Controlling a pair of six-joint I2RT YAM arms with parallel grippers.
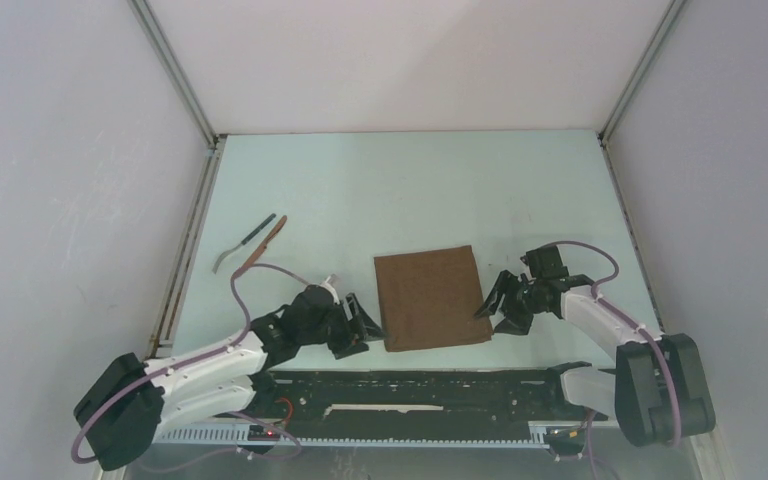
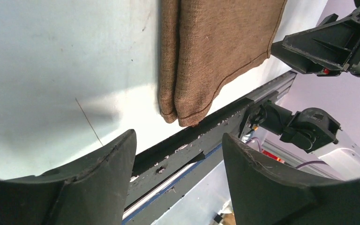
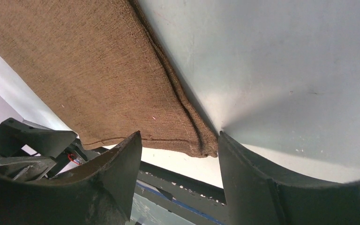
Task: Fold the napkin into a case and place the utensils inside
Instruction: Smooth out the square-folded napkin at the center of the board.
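I should use my left gripper to pinch the top layer's near corner (image 2: pixel 187 117) and pull it over the lower layer's edge, because the napkin's top layer stops short of that edge.
The dark brown napkin (image 1: pixel 430 297) lies folded into a flat, layered rectangle at the table's middle, broader than a narrow case. Its near corners show in the left wrist view (image 2: pixel 215 47) and in the right wrist view (image 3: pixel 89 70). My left gripper (image 1: pixel 365 325) (image 2: pixel 178 136) stands open just left of the napkin's near left corner, with nothing between its fingers. My right gripper (image 1: pixel 491 306) (image 3: pixel 179 135) is open at the near right corner, its fingers astride the cloth's edge. The utensils lie together at the far left: a fork (image 1: pixel 245 243) and a reddish-brown knife (image 1: pixel 268 238).
A black rail (image 1: pixel 430 390) runs along the table's near edge, just in front of both grippers. White walls close in the left, right and back sides. The right arm (image 2: pixel 333 42) shows in the left wrist view beyond the napkin.
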